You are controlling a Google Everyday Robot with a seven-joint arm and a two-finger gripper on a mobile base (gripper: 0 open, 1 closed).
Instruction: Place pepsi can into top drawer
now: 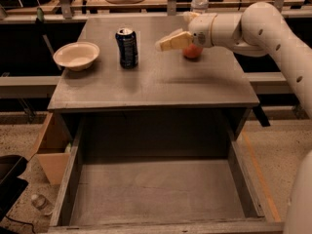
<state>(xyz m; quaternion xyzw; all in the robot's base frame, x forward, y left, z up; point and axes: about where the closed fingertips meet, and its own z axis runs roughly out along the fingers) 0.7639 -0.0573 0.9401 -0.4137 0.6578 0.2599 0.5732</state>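
Observation:
Next, I close on the pepsi can's upper half (127, 42), just below its silver top.
The pepsi can (126, 48), dark navy blue with a silver top, stands upright on the grey tabletop (156, 82) at the back left of centre. The top drawer (155, 191) is pulled out below the tabletop, wide and shallow, with nothing in it. My gripper (163, 43) reaches in from the right above the tabletop, its cream fingertips pointing left, a short way to the right of the can and apart from it. It holds nothing that I can see.
A cream bowl (76, 55) sits left of the can. A red apple (192, 51) lies behind my wrist, partly hidden. A clear water bottle (199, 2) stands at the table's back edge. A cardboard box (52, 155) stands on the floor at the left.

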